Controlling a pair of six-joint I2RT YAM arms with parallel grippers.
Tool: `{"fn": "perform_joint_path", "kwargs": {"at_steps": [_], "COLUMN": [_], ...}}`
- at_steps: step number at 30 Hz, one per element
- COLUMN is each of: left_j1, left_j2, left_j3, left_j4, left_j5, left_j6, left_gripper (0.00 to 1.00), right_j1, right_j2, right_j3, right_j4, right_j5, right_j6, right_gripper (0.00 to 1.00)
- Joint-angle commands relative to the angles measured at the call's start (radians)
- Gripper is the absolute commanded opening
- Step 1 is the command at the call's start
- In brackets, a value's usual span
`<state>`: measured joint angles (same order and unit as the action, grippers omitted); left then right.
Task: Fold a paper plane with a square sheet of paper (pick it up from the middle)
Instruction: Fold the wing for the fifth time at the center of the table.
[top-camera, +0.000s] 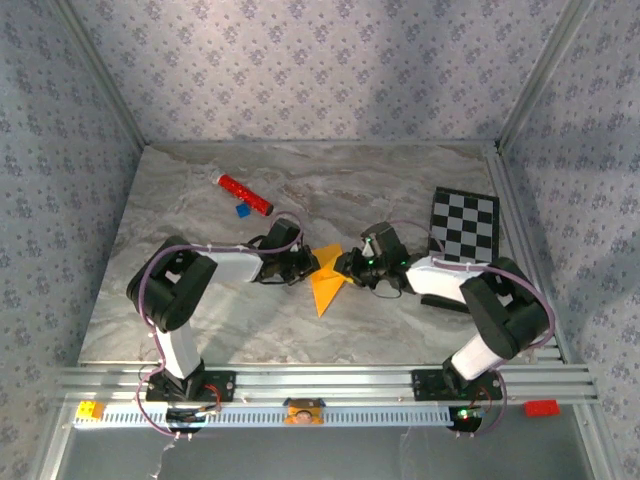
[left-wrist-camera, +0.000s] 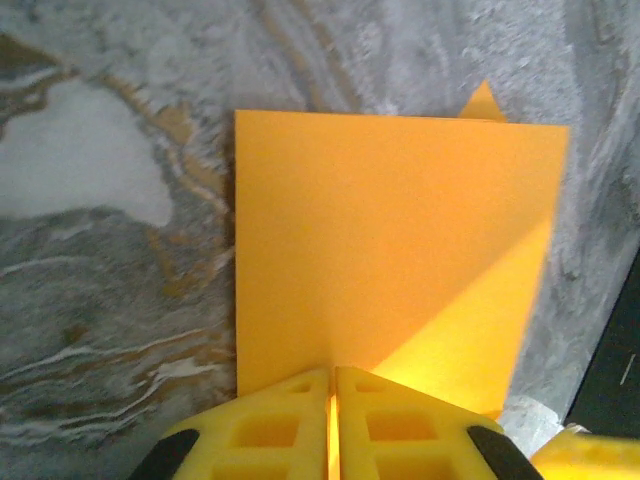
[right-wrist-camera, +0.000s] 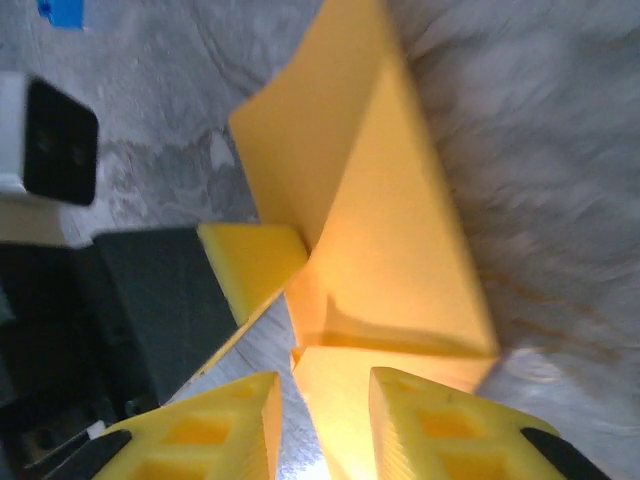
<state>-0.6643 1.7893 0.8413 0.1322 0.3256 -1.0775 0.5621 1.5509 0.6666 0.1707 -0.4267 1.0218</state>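
The folded flap bends away from the paper's long side. My right gripper needs to back off and pinch the layers together at the flap's end (right-wrist-camera: 340, 435).
The square sheet of paper (top-camera: 325, 282) is orange-yellow and folded into a pointed wedge, its tip toward the near edge of the table's middle. My left gripper (top-camera: 302, 265) comes in from the left. In the left wrist view my left gripper (left-wrist-camera: 333, 385) is shut on the paper's (left-wrist-camera: 400, 230) near edge. My right gripper (top-camera: 347, 268) is at the paper's right side. In the right wrist view my right gripper (right-wrist-camera: 322, 410) is open, and a folded flap of the paper (right-wrist-camera: 390, 230) runs between its fingers (right-wrist-camera: 440, 420) with a gap on one side.
A red cylinder (top-camera: 245, 195) and a small blue block (top-camera: 242, 211) lie at the back left. A black-and-white checkered board (top-camera: 465, 225) lies at the right. Aluminium rails (top-camera: 330, 385) run along the near edge, and patterned walls enclose the marble table (top-camera: 200, 330).
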Motion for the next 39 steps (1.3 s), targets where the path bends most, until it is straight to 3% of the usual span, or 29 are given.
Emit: {"fn": "perform_joint_path", "kwargs": {"at_steps": [1, 22, 39], "left_j1": [-0.009, -0.009, -0.009], "left_j2": [0.004, 0.016, 0.031], "left_j3": [-0.021, -0.011, 0.008], "left_j4": [-0.001, -0.005, -0.016], "left_j5": [-0.002, 0.039, 0.056], "left_j6": [0.036, 0.094, 0.116], "left_gripper": [0.10, 0.09, 0.09], "right_j1": [-0.045, -0.095, -0.163], "right_j2": [-0.013, 0.120, 0.223], "right_j3": [-0.028, 0.030, 0.145], "right_j4": [-0.047, 0.009, -0.048], "right_j5": [-0.047, -0.205, -0.414], "right_j6": [-0.055, -0.092, -0.312], "right_gripper": [0.34, 0.36, 0.32]}}
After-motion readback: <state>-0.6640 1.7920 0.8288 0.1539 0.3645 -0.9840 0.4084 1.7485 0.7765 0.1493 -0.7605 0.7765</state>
